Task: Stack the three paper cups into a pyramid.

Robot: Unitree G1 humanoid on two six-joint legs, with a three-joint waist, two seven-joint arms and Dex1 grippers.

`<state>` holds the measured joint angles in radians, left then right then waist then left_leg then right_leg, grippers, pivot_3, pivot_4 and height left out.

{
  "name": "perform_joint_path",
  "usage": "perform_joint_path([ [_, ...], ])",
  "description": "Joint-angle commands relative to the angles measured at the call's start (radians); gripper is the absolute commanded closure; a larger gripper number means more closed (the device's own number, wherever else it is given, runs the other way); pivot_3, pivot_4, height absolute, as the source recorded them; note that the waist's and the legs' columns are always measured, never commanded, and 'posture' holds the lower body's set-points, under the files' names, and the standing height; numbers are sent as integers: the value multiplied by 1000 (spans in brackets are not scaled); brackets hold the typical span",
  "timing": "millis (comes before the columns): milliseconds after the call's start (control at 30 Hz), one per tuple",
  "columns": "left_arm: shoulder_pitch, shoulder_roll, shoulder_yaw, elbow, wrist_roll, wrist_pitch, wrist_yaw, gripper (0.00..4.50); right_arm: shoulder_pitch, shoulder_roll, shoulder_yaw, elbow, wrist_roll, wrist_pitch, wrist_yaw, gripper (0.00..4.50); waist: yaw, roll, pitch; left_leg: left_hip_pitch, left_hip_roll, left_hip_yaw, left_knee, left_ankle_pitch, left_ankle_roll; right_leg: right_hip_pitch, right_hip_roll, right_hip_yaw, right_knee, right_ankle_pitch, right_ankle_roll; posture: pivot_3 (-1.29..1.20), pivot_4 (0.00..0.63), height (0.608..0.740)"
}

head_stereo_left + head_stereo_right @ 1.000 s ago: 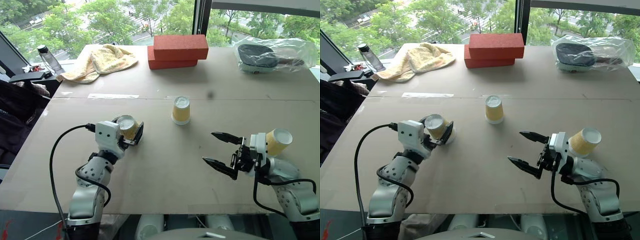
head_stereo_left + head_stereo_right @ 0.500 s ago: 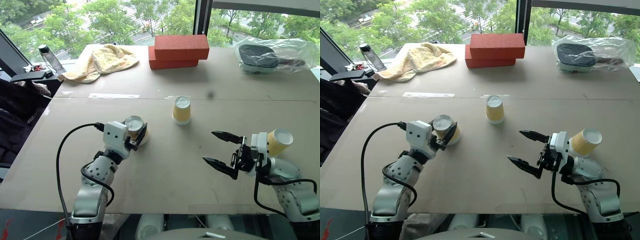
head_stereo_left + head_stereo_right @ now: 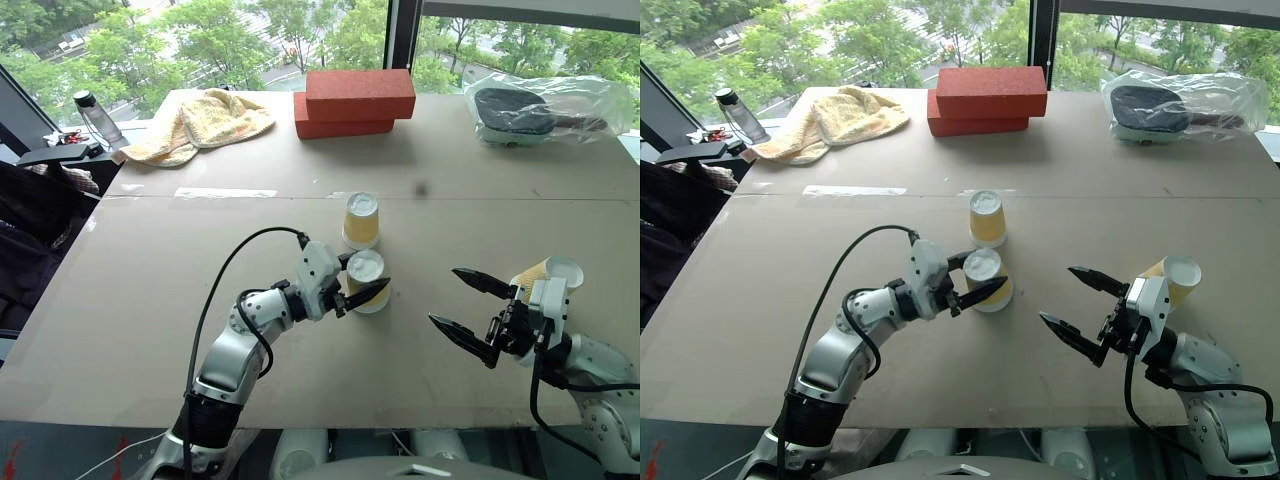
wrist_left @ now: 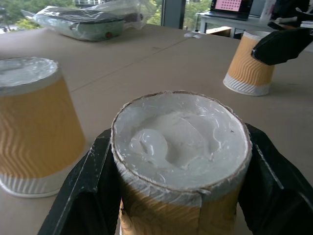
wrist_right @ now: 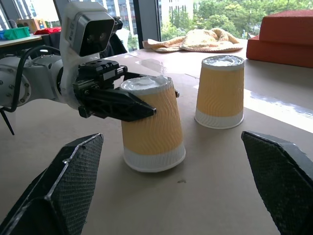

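Note:
The robot's right gripper should close on the upper sides of the centre cup (image 3: 362, 209) (image 5: 221, 73), the one behind the cup in the left gripper.
Three yellow-tan paper cups stand upside down on the brown table (image 3: 200, 400). One cup (image 3: 361, 220) stands alone at the centre. My left gripper (image 3: 368, 284) is shut on the second cup (image 3: 366, 266), just in front of the centre cup, with a small gap between them. In the right wrist view this held cup (image 5: 152, 125) seems to rest on the table beside the centre cup (image 5: 220, 90). The third cup (image 3: 550, 272) stands at the right, behind my right gripper (image 3: 443, 295). That gripper is open and empty, pointing toward the held cup.
Two stacked red bricks (image 3: 355, 100) lie at the back centre. A yellow towel (image 3: 200, 120) is at the back left and a bagged dark object (image 3: 535, 110) at the back right. A bottle (image 3: 97, 115) stands off the table's left edge.
My left gripper closed on its cup and carried it rightward from the left side to just in front of the centre cup. The right gripper shifted slightly right and stayed open.

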<state>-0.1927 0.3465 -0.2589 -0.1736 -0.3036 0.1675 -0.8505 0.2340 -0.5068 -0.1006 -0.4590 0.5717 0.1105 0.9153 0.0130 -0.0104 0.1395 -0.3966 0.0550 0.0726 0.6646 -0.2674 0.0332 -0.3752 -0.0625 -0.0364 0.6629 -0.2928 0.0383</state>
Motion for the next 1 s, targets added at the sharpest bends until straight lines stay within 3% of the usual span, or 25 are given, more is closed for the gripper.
perform_joint_path([
  [33,-21,-5,-41,21,11,-23,-49,2047,9,-1,-26,-54,10,-14,-20,0,1,0,0,0,0,0,0,0,0,0,0,0,0,0,0,0,150,730],
  [167,-28,-4,-43,43,15,-39,-68,2047,20,0,-23,-65,6,-16,-35,0,2,0,0,0,0,0,0,0,0,0,0,0,0,0,0,0,150,730],
  [233,-18,5,-35,41,9,-43,-79,1029,24,0,-20,-64,4,-19,-37,0,2,0,0,0,0,0,0,0,0,0,0,1,0,0,0,0,150,730],
  [333,-3,11,-19,27,6,-56,-77,52,15,-1,-15,-55,3,-21,-35,0,-1,0,0,0,0,0,0,0,0,0,0,1,0,0,0,0,150,730],
  [500,45,71,57,-104,-46,-38,-73,52,-53,8,0,-24,4,-4,-44,0,-5,0,0,0,0,0,0,0,0,0,0,1,0,0,0,0,150,730],
  [767,127,215,303,-395,-294,187,13,52,-268,43,46,72,7,143,-142,0,3,0,1,0,2,0,0,0,0,-1,-1,1,1,0,0,0,150,730],
  [900,185,318,571,-384,-394,269,53,52,-527,84,175,271,-111,180,-140,0,-23,-1,2,0,1,1,0,0,-1,-1,-1,2,1,0,0,0,150,730],
  [1000,231,362,666,-382,-422,295,51,52,-715,148,236,462,-199,161,-149,0,-31,0,3,1,1,1,0,0,-1,-2,1,2,2,0,0,0,150,730],
])
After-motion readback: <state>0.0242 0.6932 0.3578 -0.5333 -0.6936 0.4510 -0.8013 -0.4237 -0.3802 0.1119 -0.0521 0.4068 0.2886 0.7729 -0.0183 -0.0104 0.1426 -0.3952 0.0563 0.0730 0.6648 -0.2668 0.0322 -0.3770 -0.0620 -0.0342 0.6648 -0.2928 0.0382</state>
